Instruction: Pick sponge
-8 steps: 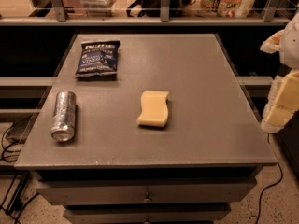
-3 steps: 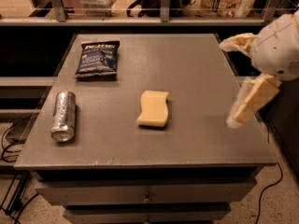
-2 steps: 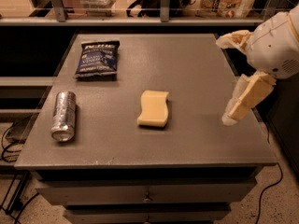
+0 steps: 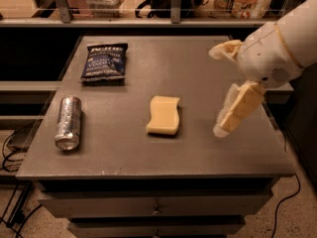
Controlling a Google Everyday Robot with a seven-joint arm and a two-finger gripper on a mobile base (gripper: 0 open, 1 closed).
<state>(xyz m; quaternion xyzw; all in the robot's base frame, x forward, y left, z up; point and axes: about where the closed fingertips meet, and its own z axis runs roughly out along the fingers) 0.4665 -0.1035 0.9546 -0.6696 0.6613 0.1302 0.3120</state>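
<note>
My gripper needs to grip the pale yellow sponge at its far end (image 4: 165, 101), the end toward the shelf behind the table.
The sponge (image 4: 164, 115) is a pale yellow block with wavy sides, lying flat near the middle of the grey table (image 4: 148, 152). My gripper (image 4: 215, 92) hangs above the table's right side, to the right of the sponge and apart from it. Its two cream-yellow fingers are spread wide, one (image 4: 225, 48) pointing left at the top and one (image 4: 237, 108) slanting down toward the table. The gripper is open and holds nothing.
A silver can (image 4: 68, 121) lies on its side at the table's left. A dark blue chip bag (image 4: 104, 62) lies at the back left. A shelf with a glass rail and packaged goods runs behind the table. Cables lie on the floor at left and right.
My gripper has moved left, from the table's right edge in over the table and closer to the sponge. The sponge, can and bag have not moved.
</note>
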